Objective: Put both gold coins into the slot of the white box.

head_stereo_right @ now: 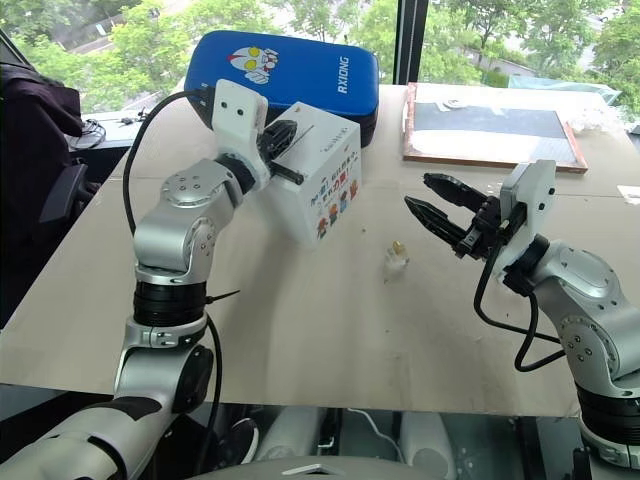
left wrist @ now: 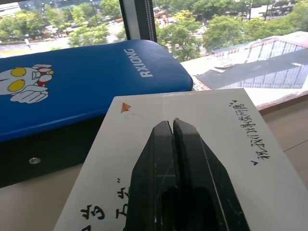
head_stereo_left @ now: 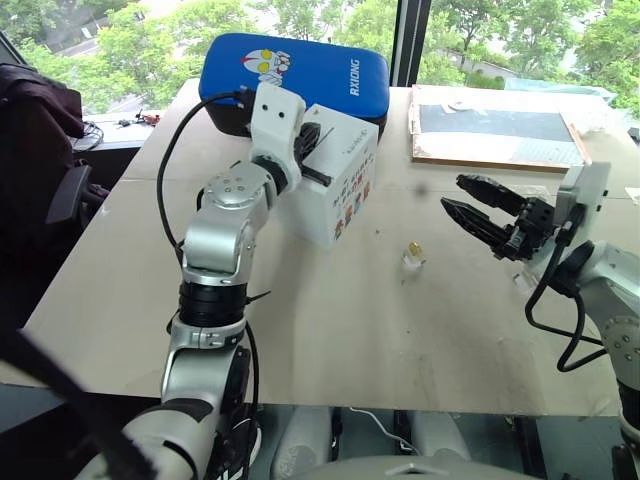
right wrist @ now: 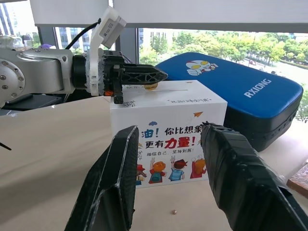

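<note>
Next, I close my right gripper on the upper part of the gold coin (head_stereo_left: 415, 246) that rests on the small clear block, because my left gripper holds the other.
The white box (head_stereo_left: 342, 200) with cartoon figures stands on the table's far left centre. My left gripper (right wrist: 162, 75) hovers level just above its top, near the thin slot (right wrist: 175, 90). Its fingers (left wrist: 172, 144) are shut, and a gold coin (right wrist: 151, 87) shows pinched under their tips. The other gold coin (head_stereo_left: 413, 246) rests on a small clear block (head_stereo_left: 412, 262) on the table, between the box and my right gripper. My right gripper (head_stereo_left: 452, 192) hangs above the table to the right of that block. It is open and holds nothing, pointing toward the box.
A blue padded case (head_stereo_left: 300, 70) lies directly behind the box. A flat board with a dark panel (head_stereo_left: 495, 125) sits at the back right. A dark chair (head_stereo_left: 35, 130) stands off the table's left side. Bare tabletop (head_stereo_left: 330, 330) lies in front of the box.
</note>
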